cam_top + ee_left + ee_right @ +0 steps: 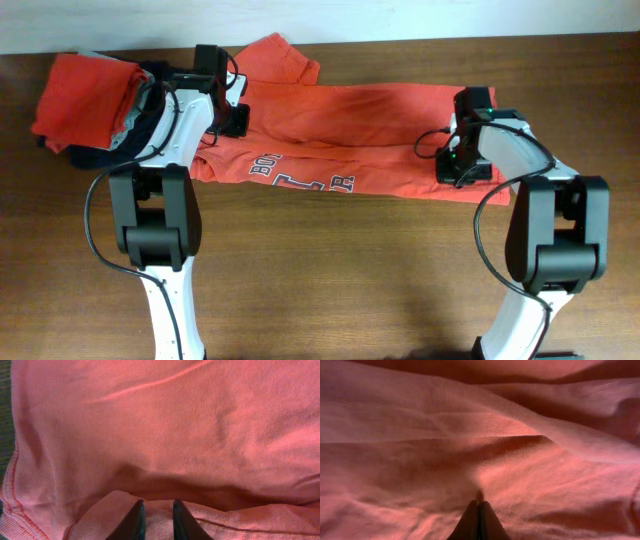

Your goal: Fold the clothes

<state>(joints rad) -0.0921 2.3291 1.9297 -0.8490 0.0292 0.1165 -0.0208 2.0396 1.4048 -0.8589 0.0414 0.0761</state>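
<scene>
The fold inward of the T-shirt's side edge is pinched in my left gripper, so the gripper should open, take the fold nearer the fold's end (117, 497) and pull the cloth outward.
An orange-red T-shirt (370, 110) lies stretched across the middle of the table, folded lengthwise, with its navy-and-white lettering (300, 178) along the near edge. My left gripper (235, 120) is down on its left end. In the left wrist view the T-shirt (175, 425) fills the frame, and the left gripper (159, 510) holds a ridge of its cloth between nearly closed fingers. My right gripper (462, 165) is down on the shirt's right end. In the right wrist view the right gripper (479, 502) is shut, pinching a small nub of the T-shirt (470, 420).
At the far left a second orange-red shirt (85, 95) lies folded on a pile with a pale grey garment (128, 125) and a dark navy garment (100, 160). The wooden table (350, 280) ends at a white wall along the back.
</scene>
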